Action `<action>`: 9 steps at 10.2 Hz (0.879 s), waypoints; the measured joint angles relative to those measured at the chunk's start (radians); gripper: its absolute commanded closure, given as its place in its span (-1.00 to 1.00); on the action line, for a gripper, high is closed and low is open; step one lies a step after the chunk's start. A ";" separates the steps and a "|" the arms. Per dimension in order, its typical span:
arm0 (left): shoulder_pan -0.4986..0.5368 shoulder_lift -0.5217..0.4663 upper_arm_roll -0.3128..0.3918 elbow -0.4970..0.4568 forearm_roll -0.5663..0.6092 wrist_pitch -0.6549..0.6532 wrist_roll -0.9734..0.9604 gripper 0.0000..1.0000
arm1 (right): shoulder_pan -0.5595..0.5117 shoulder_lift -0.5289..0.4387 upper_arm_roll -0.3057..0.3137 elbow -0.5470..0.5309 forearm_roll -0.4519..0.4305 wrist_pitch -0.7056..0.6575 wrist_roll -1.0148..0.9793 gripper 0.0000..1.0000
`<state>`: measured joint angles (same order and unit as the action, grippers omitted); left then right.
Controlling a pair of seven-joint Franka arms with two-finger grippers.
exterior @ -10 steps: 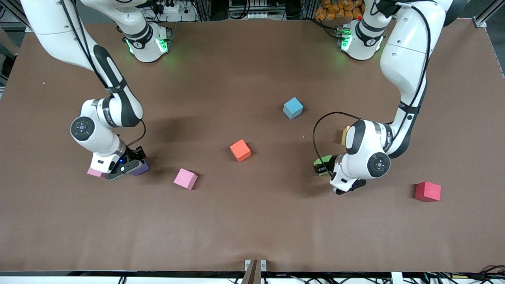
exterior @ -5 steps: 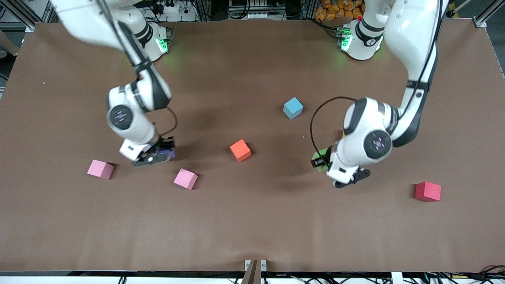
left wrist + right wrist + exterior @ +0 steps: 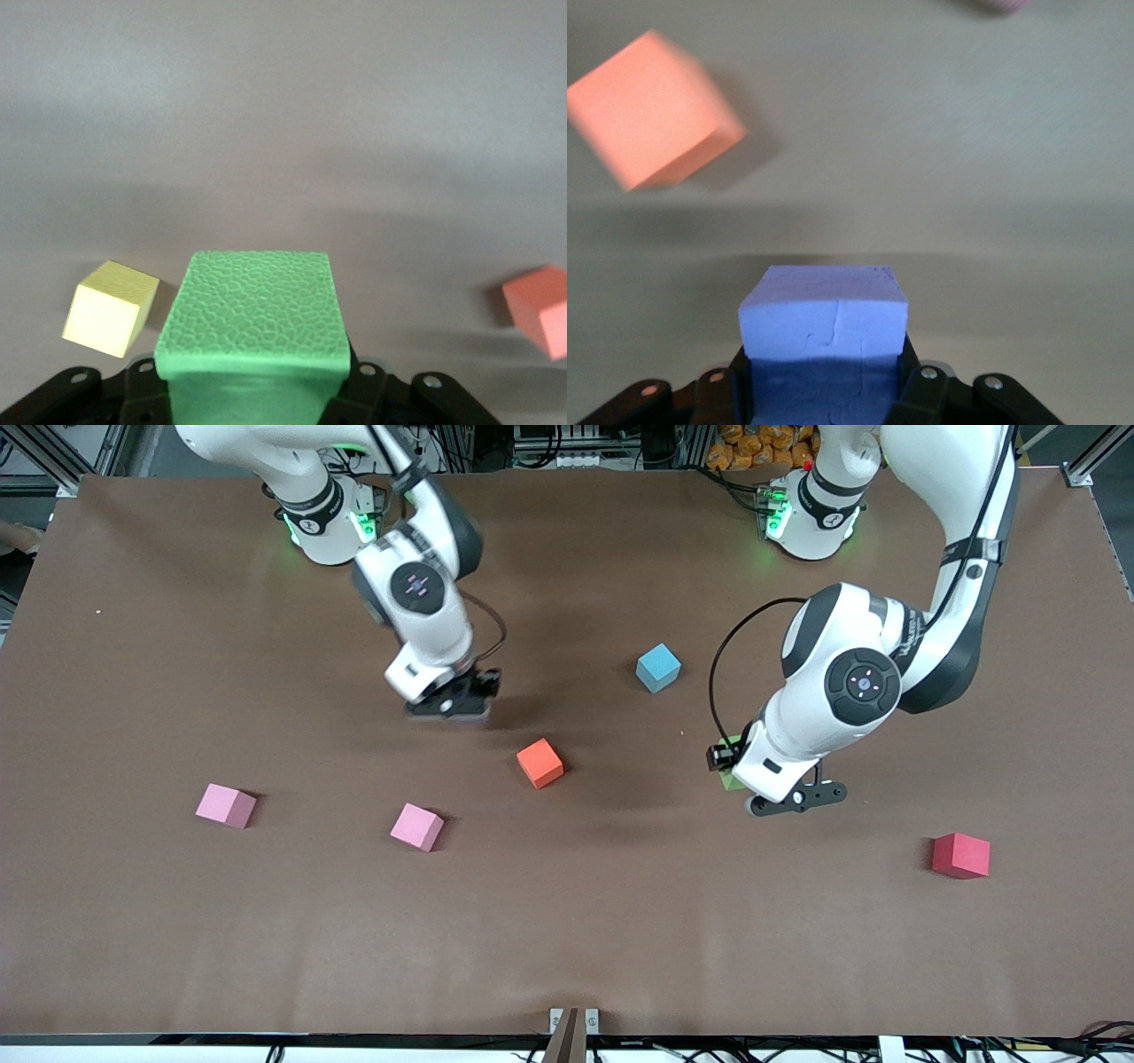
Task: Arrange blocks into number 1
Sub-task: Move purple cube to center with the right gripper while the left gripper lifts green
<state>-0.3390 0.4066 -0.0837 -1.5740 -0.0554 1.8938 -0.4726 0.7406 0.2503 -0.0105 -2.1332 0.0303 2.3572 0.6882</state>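
Observation:
Next, my right gripper puts the purple block down halfway (image 3: 555, 617) between the orange block and the edge of the table nearest my bases.
My right gripper (image 3: 454, 701) hangs over the table's middle, above bare surface between the orange block (image 3: 539, 763) and the robots' bases. It is shut on the purple block (image 3: 824, 323). My left gripper (image 3: 742, 772) is shut on the green block (image 3: 252, 319), whose edge shows under the hand (image 3: 729, 780). In the left wrist view the yellow block (image 3: 111, 307) lies on the table below; the left arm hides it in the front view. A light blue block (image 3: 658, 667), two pink blocks (image 3: 226, 805) (image 3: 416, 826) and a red block (image 3: 960, 856) lie scattered.
The brown table (image 3: 567, 939) has a wide bare strip along the edge nearest the front camera. Both arm bases (image 3: 328, 514) (image 3: 811, 509) stand at the edge farthest from it. A small metal bracket (image 3: 571, 1020) sits at the near edge.
The right arm has lifted the purple block from beside a pink block and carried it toward the table's middle. The left arm has risen with the green block, now covering the yellow block.

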 measured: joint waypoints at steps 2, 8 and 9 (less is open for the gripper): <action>0.004 -0.026 0.003 -0.005 0.010 -0.061 0.083 -0.20 | 0.129 -0.006 0.002 -0.011 0.024 0.003 0.097 1.00; 0.013 -0.093 0.005 -0.086 0.012 -0.092 0.119 -0.19 | 0.381 0.050 0.002 -0.091 0.028 0.171 0.444 1.00; 0.010 -0.100 0.002 -0.104 0.012 -0.092 0.119 -0.19 | 0.394 0.078 0.002 -0.091 0.028 0.186 0.454 1.00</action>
<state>-0.3295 0.3068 -0.0820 -1.6778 -0.0438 1.8020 -0.3534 1.1348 0.3286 -0.0083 -2.2247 0.0579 2.5436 1.1419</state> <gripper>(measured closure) 0.396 0.410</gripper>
